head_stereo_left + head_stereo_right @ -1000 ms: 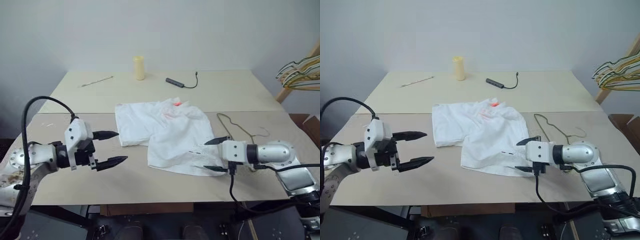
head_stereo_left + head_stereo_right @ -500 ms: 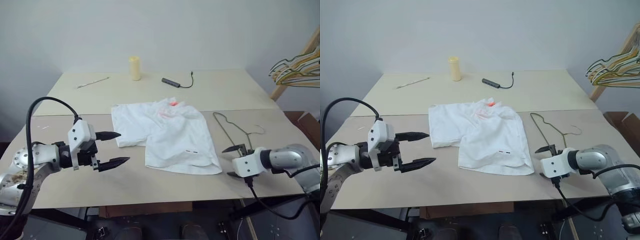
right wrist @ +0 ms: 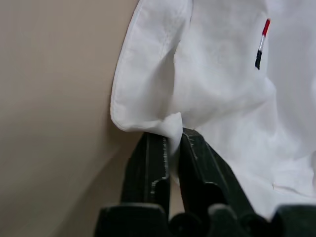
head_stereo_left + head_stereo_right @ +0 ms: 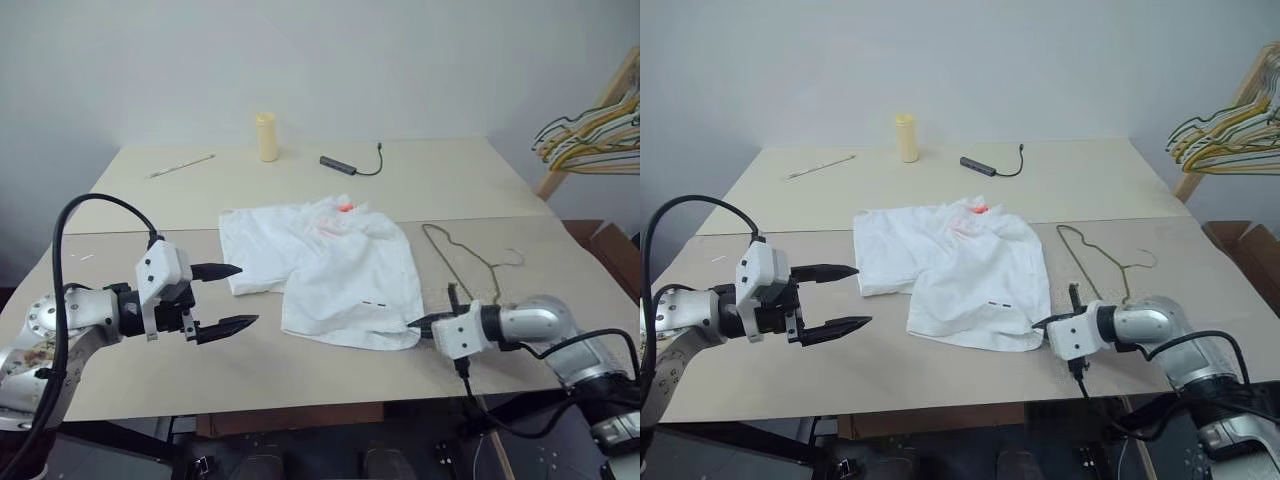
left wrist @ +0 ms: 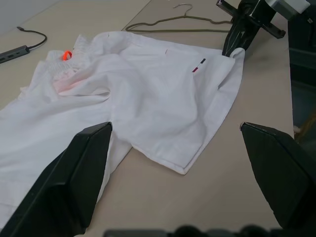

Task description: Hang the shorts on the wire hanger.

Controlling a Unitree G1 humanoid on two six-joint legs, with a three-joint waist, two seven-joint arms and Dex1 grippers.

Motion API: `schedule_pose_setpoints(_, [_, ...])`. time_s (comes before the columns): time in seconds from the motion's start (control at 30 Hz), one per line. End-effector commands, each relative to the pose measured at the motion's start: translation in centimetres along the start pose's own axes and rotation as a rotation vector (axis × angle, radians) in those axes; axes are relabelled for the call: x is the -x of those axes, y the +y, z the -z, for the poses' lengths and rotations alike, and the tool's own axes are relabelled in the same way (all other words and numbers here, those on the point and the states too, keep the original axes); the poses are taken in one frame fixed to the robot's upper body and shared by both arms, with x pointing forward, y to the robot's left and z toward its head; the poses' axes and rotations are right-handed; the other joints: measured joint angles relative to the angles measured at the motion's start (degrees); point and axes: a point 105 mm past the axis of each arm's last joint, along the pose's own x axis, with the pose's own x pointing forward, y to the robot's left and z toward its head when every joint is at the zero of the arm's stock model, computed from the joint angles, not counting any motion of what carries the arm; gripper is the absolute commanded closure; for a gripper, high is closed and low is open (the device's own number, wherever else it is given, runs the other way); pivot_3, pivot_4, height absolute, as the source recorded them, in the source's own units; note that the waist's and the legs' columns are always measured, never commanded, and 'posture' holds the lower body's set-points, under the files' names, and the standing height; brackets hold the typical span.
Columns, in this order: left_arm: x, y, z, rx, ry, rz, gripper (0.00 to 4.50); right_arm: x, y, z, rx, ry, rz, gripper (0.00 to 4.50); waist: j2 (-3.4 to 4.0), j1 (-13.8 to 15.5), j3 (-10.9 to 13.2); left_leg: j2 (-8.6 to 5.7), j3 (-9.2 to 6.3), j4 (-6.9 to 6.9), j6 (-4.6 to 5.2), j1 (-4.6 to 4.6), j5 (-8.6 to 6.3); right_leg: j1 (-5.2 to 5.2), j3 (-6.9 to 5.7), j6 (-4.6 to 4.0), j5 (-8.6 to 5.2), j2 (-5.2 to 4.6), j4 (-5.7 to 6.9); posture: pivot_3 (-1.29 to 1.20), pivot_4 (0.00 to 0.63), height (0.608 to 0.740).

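Next, my left gripper moves next to the white shorts' front hem (image 4: 343, 342) (image 5: 210, 129), by the tiny dashes, and closes there.
The white shorts (image 4: 325, 270) lie flat mid-table, with a pink-red mark near the waist at the far side and tiny dashes near the front hem. The thin dark wire hanger (image 4: 465, 262) lies on the table just right of them. My right gripper (image 4: 412, 325) is low at the shorts' front right hem corner and shut on a pinch of that fabric (image 3: 170, 133). Left of the shorts, my left gripper (image 4: 248, 294) hovers open above the table with nothing between its fingers (image 5: 64, 187), pointing at the shorts (image 5: 133, 94).
A yellow cylinder (image 4: 265, 137), a black cable with an adapter (image 4: 345, 164) and a thin stick (image 4: 182, 165) lie at the table's far side. A bunch of coloured hangers (image 4: 590, 140) hangs off a wooden rack at the right.
My right gripper drew back to the right, open, then came in low to the hem corner and shut on it. The left gripper has not moved. The camera shifted slightly.
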Motion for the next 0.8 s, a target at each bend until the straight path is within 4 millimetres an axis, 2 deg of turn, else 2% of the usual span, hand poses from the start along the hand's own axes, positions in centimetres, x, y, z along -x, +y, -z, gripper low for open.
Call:
schedule_pose_setpoints(0.03, [0.2, 0.8, -0.9, -0.040, -0.031, -0.019, 0.00, -1.5, -2.8, -3.0, -0.005, -0.107, 0.056, 4.49, 0.00, 0.0, 0.0, 0.01, -0.01, 0.00, 0.00, 0.02, 0.00, 0.00, 0.00, 0.00, 0.00, 0.01, 0.02, -0.01, 0.031, 0.740])
schedule_pose_setpoints(0.2, [0.2, 1.7, -1.0, -0.051, -0.033, -0.039, 0.00, -5.2, -5.1, -6.0, -0.046, -0.151, 0.087, 4.49, 0.01, 0.0, 0.0, 0.03, -0.07, 0.00, 0.00, 0.00, 0.00, -0.04, -0.02, -0.02, 0.01, 0.07, 0.05, -0.04, 0.042, 0.740])
schedule_pose_setpoints(0.33, [0.9, 3.4, -1.7, -0.083, -0.036, -0.096, 0.00, -9.8, -7.0, -10.8, -0.061, -0.209, 0.124, 4.49, 0.01, 0.0, 0.0, 0.02, -0.10, 0.00, -0.02, -0.06, -0.01, -0.17, -0.02, -0.02, 0.01, 0.09, 0.08, -0.04, 0.049, 0.740])
schedule_pose_setpoints(0.4, [1.3, 4.1, -2.0, -0.094, -0.036, -0.117, 0.00, -11.0, -7.5, -12.7, -0.083, -0.232, 0.152, 4.49, 0.02, -0.1, 0.0, 0.04, -0.17, 0.00, -0.02, -0.06, -0.01, -0.22, -0.02, -0.03, 0.02, 0.17, 0.13, -0.03, 0.053, 0.740])
schedule_pose_setpoints(0.47, [1.6, 4.4, -2.1, -0.099, -0.036, -0.126, 0.00, -11.6, -7.9, -13.8, -0.105, -0.240, 0.182, 4.49, 0.04, 0.0, 0.0, 0.05, -0.23, -0.01, -0.05, -0.14, -0.02, -0.33, -0.01, -0.03, 0.02, 0.20, 0.14, -0.03, 0.053, 0.740])
schedule_pose_setpoints(0.57, [1.9, 4.7, -2.2, -0.109, -0.031, -0.141, 0.00, -12.5, -10.2, -16.3, -0.146, -0.285, 0.316, 4.49, 0.03, 0.0, 0.0, 0.03, -0.42, 0.00, -0.12, -0.19, -0.05, -0.41, 0.02, -0.03, 0.02, 0.19, 0.14, -0.03, 0.055, 0.740])
schedule_pose_setpoints(0.67, [1.9, 4.7, -2.2, -0.111, -0.032, -0.144, 0.00, -12.4, -12.4, -17.4, -0.224, -0.307, 0.428, 4.49, 0.05, -0.1, 0.0, 0.04, -0.67, -0.01, -0.18, -0.20, -0.03, -0.57, 0.05, -0.03, 0.02, 0.22, 0.27, -0.03, 0.054, 0.740])
schedule_pose_setpoints(0.73, [1.7, 4.7, -2.3, -0.113, -0.035, -0.145, 0.00, -12.4, -12.7, -17.3, -0.227, -0.299, 0.457, 4.49, 0.05, -0.3, 0.0, 0.04, -0.66, -0.02, -0.26, -0.27, 0.01, -0.91, 0.10, -0.03, 0.02, 0.22, 0.59, -0.04, 0.055, 0.740])
schedule_pose_setpoints(0.8, [1.5, 4.7, -2.3, -0.115, -0.039, -0.143, 0.00, -12.2, -11.4, -16.9, -0.214, -0.299, 0.401, 4.01, 0.05, -0.1, 0.1, 0.04, -0.69, -0.02, -0.29, -0.28, 0.02, -0.96, 0.07, -0.03, 0.01, 0.23, 0.63, -0.04, 0.054, 0.740])
